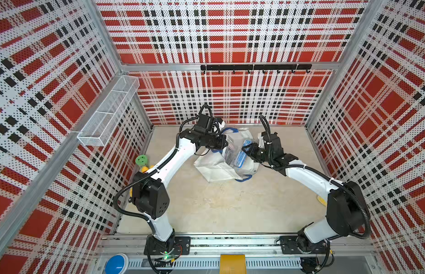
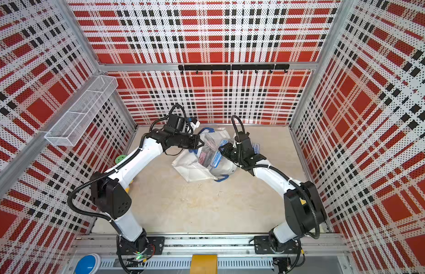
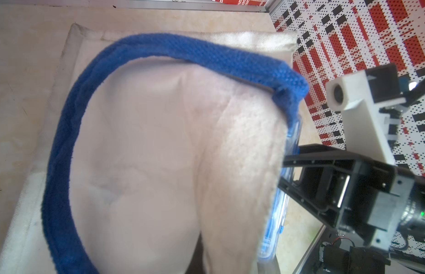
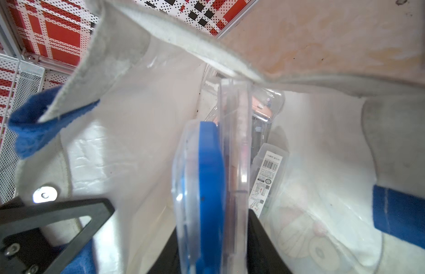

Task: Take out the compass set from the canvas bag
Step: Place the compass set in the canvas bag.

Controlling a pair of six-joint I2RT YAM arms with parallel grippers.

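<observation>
Another clear case is in my right gripper next to the blue compass set, so I will lower both into the bag and take the blue compass set alone [image 4: 203, 182].
The canvas bag [image 1: 211, 166] [image 2: 190, 169], white with blue handles, lies slumped at the back middle of the table. My left gripper [image 1: 224, 142] [image 2: 199, 143] is shut on the bag's fabric near the rim. In the left wrist view that fabric [image 3: 159, 142] and a blue handle [image 3: 62, 154] hide most of its jaws. The compass set [image 1: 241, 155] [image 2: 217, 154] [image 4: 211, 178] is a clear flat case with a blue insert. It stands in the bag's mouth, and my right gripper [image 1: 247, 150] [image 4: 211, 261] is shut on it, with a black finger [image 4: 263, 249] on each side.
Other clear packages [image 4: 266, 170], one with a barcode label, lie deeper in the bag. A green and yellow toy [image 1: 142, 161] sits by the left wall under a wire basket [image 1: 107, 113]. A hook rail [image 1: 254, 67] hangs on the back wall.
</observation>
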